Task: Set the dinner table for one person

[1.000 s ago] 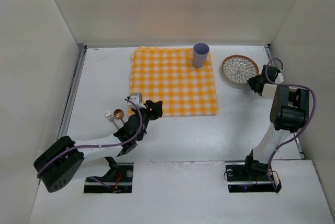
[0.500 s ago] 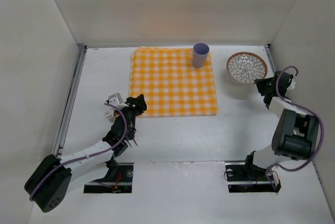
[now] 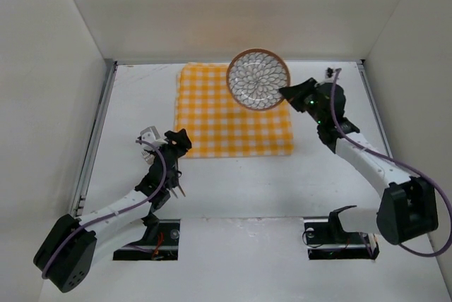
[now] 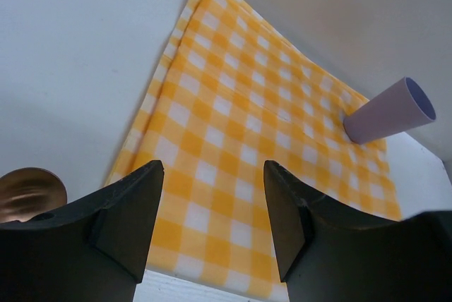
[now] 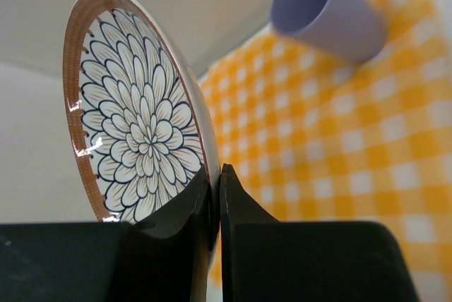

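The robot's left gripper will next move to the handle of the copper-coloured spoon (image 3: 176, 182), beside the fork, and close there.
My right gripper (image 3: 288, 92) is shut on the rim of a brown-edged plate (image 3: 258, 80) with a flower pattern, holding it tilted in the air over the far right part of the yellow checked cloth (image 3: 226, 115). The right wrist view shows the plate (image 5: 134, 122) pinched edge-on in that gripper (image 5: 217, 175), with a lilac cup (image 5: 325, 9) standing on the cloth (image 5: 339, 147) beyond. My left gripper (image 3: 176, 140) is open and empty at the cloth's near left corner, low over the dinner table (image 3: 318, 175). In the left wrist view this gripper (image 4: 212, 175) frames the cloth (image 4: 240, 140) and the cup (image 4: 392, 111).
A copper-coloured spoon bowl (image 4: 28, 192) lies on the table left of the left fingers. In the top view the plate hides the cup. White walls close in the table on three sides, with a metal rail (image 3: 99, 118) along the left edge.
The right arm has lifted the plate off the table's far right and swung it left over the cloth. The left gripper has drawn back left from the cloth's near edge.
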